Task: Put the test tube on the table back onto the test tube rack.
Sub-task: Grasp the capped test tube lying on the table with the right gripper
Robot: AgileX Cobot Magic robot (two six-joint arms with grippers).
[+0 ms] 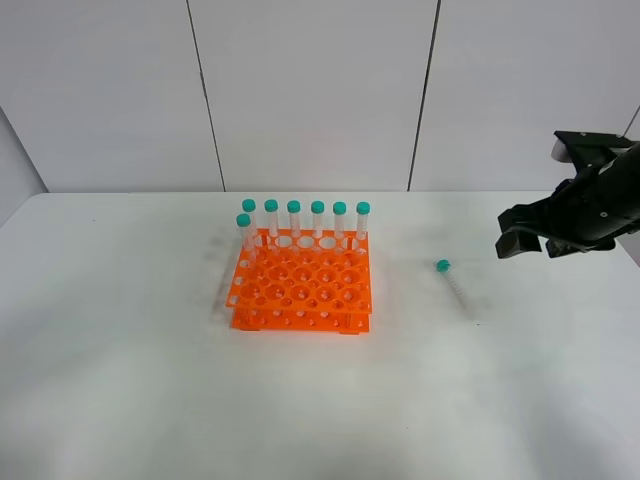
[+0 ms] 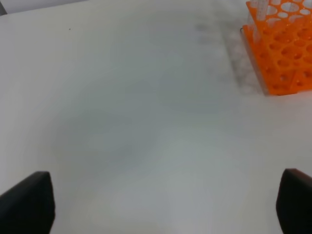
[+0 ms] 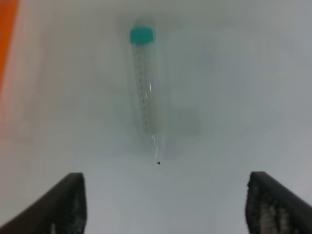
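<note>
The test tube's lower body (image 1: 463,304) (image 3: 151,127), just above its pointed end opposite the teal cap, is the next place my right gripper should go to and close on.
A clear test tube (image 1: 452,283) with a teal cap lies flat on the white table (image 1: 120,380), to the right of the orange test tube rack (image 1: 302,285). Several teal-capped tubes stand in the rack's back row and left side. My right gripper (image 1: 532,243) hovers above the table to the right of the lying tube, jaws open and empty. In the right wrist view the test tube (image 3: 146,87) lies ahead of the open fingers (image 3: 63,204). My left gripper (image 2: 165,204) is open over bare table, with the rack's corner (image 2: 280,48) ahead of it.
A grey panelled wall (image 1: 310,90) stands behind the table's far edge.
</note>
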